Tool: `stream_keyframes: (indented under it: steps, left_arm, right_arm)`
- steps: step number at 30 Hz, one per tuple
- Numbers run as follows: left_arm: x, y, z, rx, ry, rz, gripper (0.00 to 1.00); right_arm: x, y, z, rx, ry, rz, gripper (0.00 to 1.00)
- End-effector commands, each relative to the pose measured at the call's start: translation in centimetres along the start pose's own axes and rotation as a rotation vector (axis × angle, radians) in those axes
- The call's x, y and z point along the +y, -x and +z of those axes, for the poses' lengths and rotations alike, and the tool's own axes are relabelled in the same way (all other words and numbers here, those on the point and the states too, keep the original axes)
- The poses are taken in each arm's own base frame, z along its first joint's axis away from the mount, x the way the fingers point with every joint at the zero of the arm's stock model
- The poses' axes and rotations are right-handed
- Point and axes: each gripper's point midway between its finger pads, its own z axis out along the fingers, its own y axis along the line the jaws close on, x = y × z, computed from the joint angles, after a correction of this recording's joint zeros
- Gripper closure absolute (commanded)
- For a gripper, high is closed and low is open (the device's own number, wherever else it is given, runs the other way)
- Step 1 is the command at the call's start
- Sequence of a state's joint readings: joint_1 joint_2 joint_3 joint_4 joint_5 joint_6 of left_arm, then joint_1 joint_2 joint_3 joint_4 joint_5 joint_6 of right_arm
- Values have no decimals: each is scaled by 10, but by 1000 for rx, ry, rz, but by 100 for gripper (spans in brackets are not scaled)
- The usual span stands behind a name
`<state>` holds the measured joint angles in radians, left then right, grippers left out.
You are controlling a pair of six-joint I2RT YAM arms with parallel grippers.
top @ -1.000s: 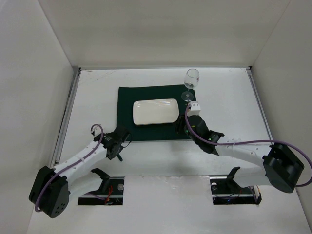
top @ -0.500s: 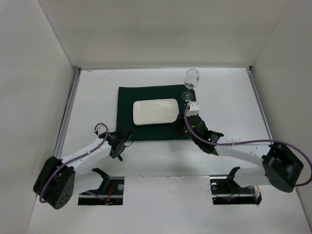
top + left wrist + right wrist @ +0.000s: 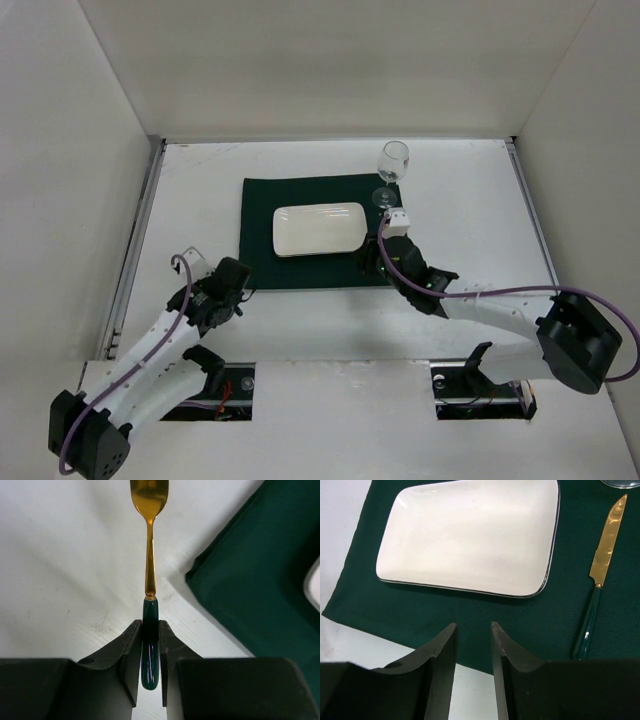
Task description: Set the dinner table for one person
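Observation:
Next, the left gripper releases the gold fork on the green mat (image 3: 258,240) (image 3: 304,504) next to the white plate, across from the gold knife.
My left gripper (image 3: 236,274) (image 3: 150,626) is shut on the dark green handle of a fork (image 3: 149,560). The fork's gold head points away over the white dinner table (image 3: 190,190) (image 3: 60,555), just left of the near left corner of the green mat (image 3: 258,205) (image 3: 260,570). My right gripper (image 3: 372,262) (image 3: 472,630) is open and empty over the mat's near edge (image 3: 445,615). A white rectangular plate (image 3: 319,229) (image 3: 470,535) lies on the mat. A gold knife with a green handle (image 3: 597,585) lies on the mat right of the plate.
A wine glass (image 3: 393,165) stands at the mat's far right corner; its base shows in the right wrist view (image 3: 625,484). White walls enclose the table on three sides, and metal rails (image 3: 135,240) run along its sides.
My left arm has lifted the gripper and fork slightly, just left of the mat's corner. The right arm has barely moved.

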<state>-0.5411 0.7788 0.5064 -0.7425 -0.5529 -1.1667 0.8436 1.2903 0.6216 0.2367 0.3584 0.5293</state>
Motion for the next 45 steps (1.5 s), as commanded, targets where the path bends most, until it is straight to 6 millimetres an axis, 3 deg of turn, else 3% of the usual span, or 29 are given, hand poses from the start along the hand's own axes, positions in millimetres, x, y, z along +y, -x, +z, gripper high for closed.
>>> stream_keyframes:
  steps: [1, 6, 9, 13, 19, 34, 40, 45]
  left_arm:
    - [-30, 36, -11, -97, -46, 130, 94]
    - [-107, 58, -3, -129, -134, 431, 94]
    - [-152, 49, 13, -65, -201, 617, 93]
    - [-179, 41, 38, 4, -196, 738, 93]
    - [-177, 36, 61, 29, -138, 779, 93]
    - [-135, 14, 88, 86, 26, 862, 91]
    - [-127, 18, 91, 58, 98, 900, 88]
    - [-127, 16, 89, 54, 89, 895, 75]
  right_arm:
    - [6, 9, 3, -34, 20, 26, 62]
    - [4, 13, -1, -48, 22, 42, 62]
    - [4, 14, -2, -51, 21, 41, 61]
    - [5, 18, -5, -60, 26, 41, 61]
    - [-1, 20, -5, -68, 12, 58, 61]
    - [-7, 15, 1, -51, -10, 53, 61]
    - [-9, 16, 2, -51, -12, 61, 61]
    - [-11, 15, 1, -52, -17, 70, 61]
